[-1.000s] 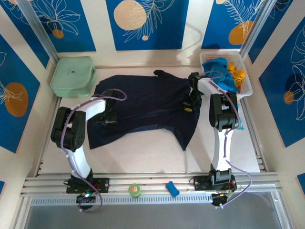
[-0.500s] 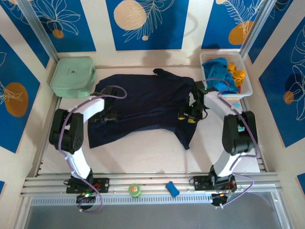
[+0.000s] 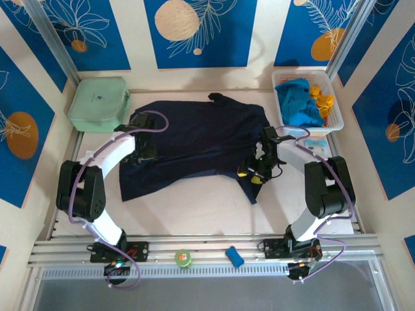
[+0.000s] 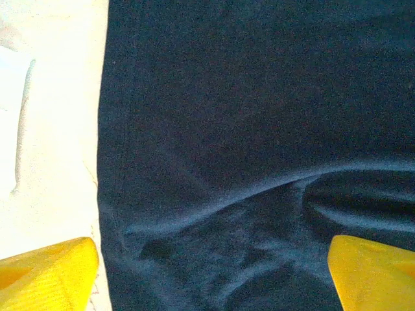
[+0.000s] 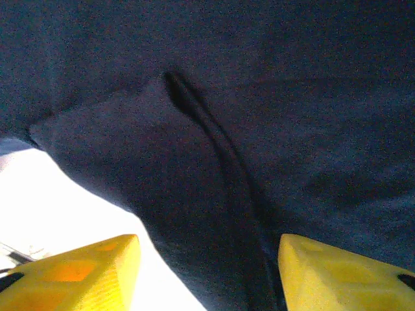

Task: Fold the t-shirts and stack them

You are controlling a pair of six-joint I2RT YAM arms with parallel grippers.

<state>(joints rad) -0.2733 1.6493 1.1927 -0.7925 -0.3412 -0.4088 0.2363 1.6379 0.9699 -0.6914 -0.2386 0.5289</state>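
Observation:
The navy t-shirt's front flap is doubled along a dark crease; next my right gripper pinches the flap's end [image 3: 249, 188] and pulls it toward the front bar before folding.
The dark navy t-shirt [image 3: 194, 142] lies spread and wrinkled across the middle of the table. My left gripper [image 3: 144, 153] hovers open over its left part; in the left wrist view the yellow fingertips [image 4: 45, 272] straddle rumpled navy cloth [image 4: 246, 129] by its edge. My right gripper [image 3: 250, 175] stands open over the shirt's lower right flap, where a dark crease [image 5: 214, 142] runs between the fingers [image 5: 343, 272]. The turquoise-blue t-shirt [image 3: 297, 103] and the orange-yellow t-shirt [image 3: 322, 98] lie bunched in the white basket [image 3: 337, 123].
A pale mint-green box [image 3: 98, 103] stands at the back left, touching the shirt's corner. A green tape roll [image 3: 184, 258] and a small blue object [image 3: 235, 256] rest on the front rail. Bare white table [image 3: 194, 207] shows in front of the shirt.
My right gripper has come away from the basket side toward the front left, over the shirt's lower right flap, and its jaws have opened. The left arm's elbow swung left.

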